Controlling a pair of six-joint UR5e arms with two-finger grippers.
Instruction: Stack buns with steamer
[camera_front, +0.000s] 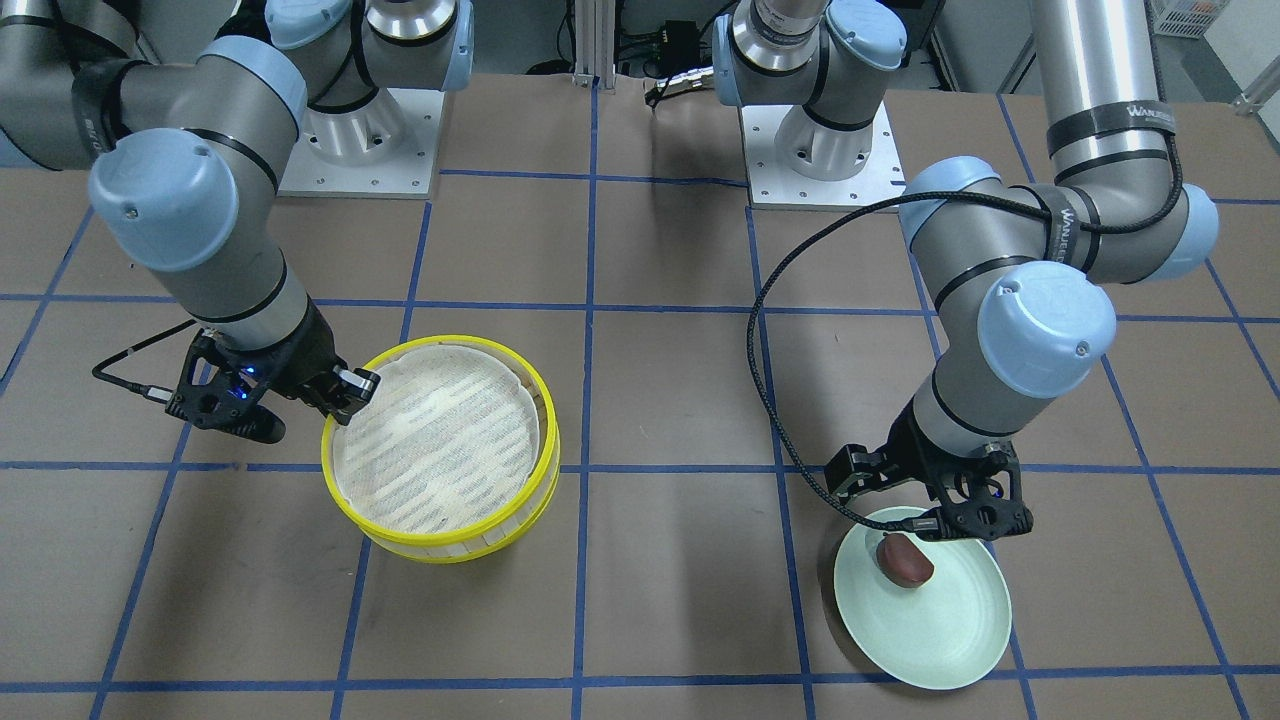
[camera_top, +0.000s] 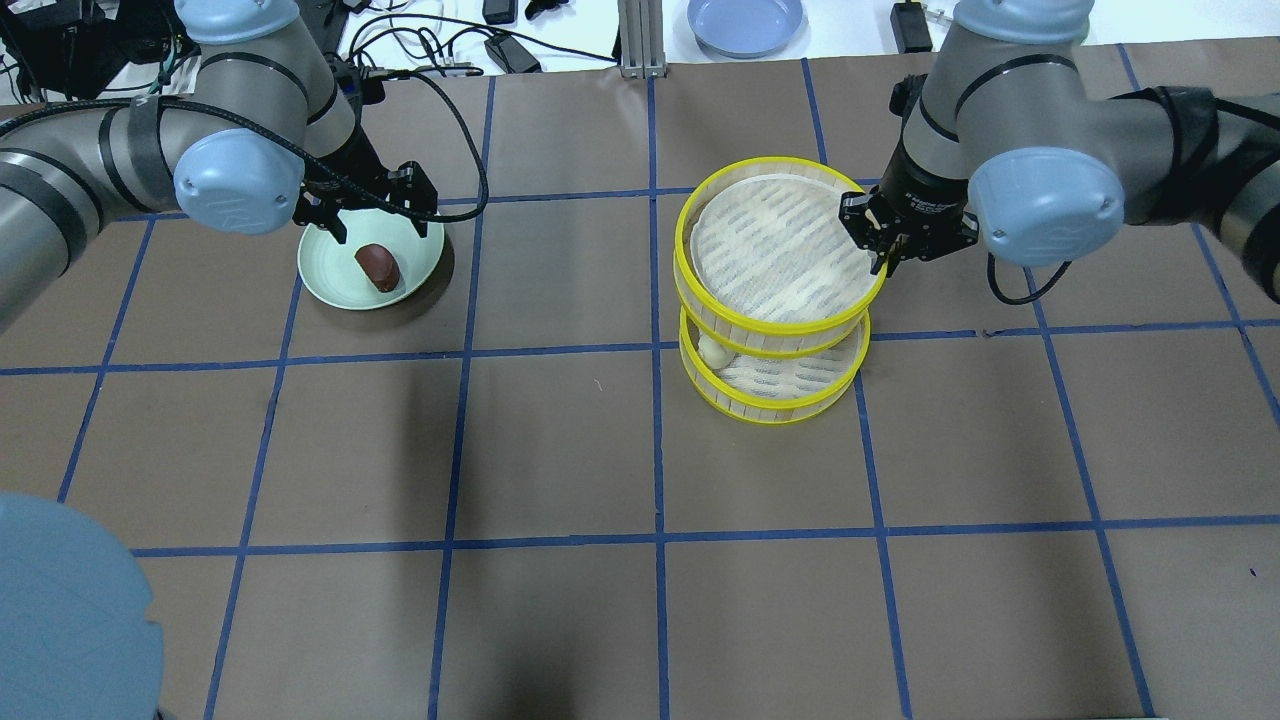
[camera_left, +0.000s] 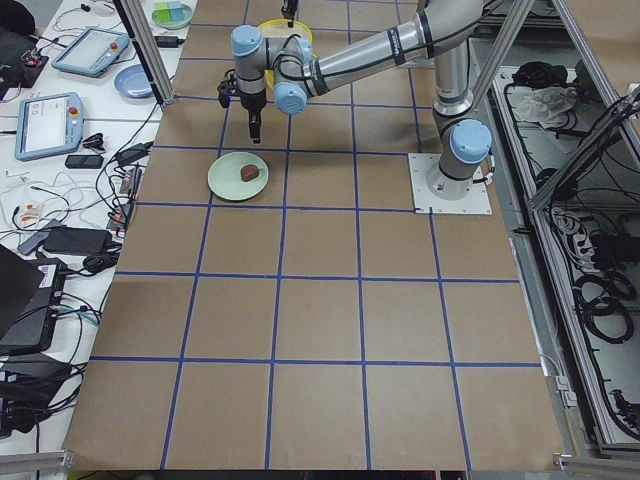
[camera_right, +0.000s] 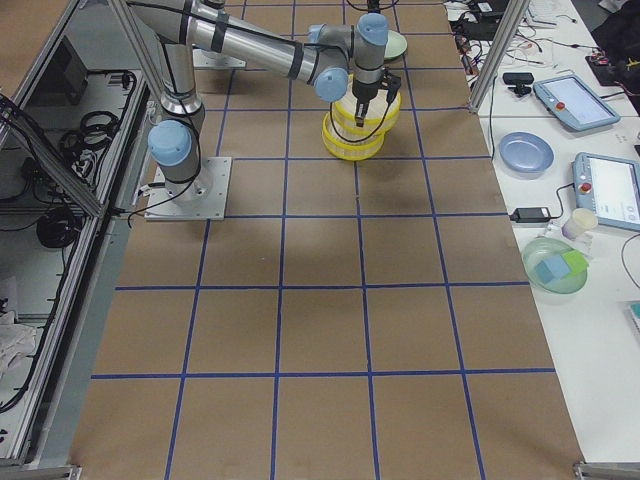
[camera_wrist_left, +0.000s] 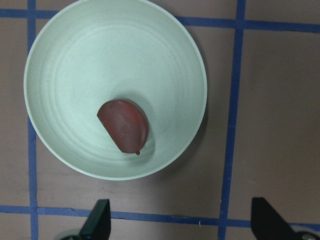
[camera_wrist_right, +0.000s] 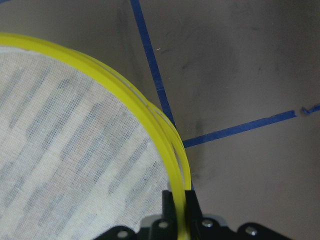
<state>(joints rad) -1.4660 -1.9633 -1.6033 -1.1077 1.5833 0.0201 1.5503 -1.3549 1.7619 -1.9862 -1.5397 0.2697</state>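
Observation:
My left gripper needs to next close on the end of the dark reddish-brown bun (camera_front: 895, 554) (camera_wrist_left: 132, 140) that is nearest to the rim of the pale green plate.
The dark reddish-brown bun (camera_top: 378, 267) lies on a pale green plate (camera_top: 325, 275); it also shows in the left wrist view (camera_wrist_left: 124, 125) and the front view (camera_front: 905, 561). My left gripper (camera_top: 368, 208) (camera_wrist_left: 182, 225) is open and empty, just above the plate's edge. My right gripper (camera_top: 880, 252) (camera_wrist_right: 181, 200) is shut on the yellow rim of the upper steamer tier (camera_top: 775, 255) (camera_front: 440, 440). That tier is held over the lower tier (camera_top: 790, 395), slightly offset. The cream bun (camera_top: 712, 350) lies in the lower tier, partly hidden.
A blue plate (camera_top: 745, 22) and cables lie beyond the table's far edge. The two arm bases (camera_front: 360, 130) (camera_front: 820, 150) stand at the robot's side of the table. Blue tape lines grid the brown table (camera_top: 560, 450).

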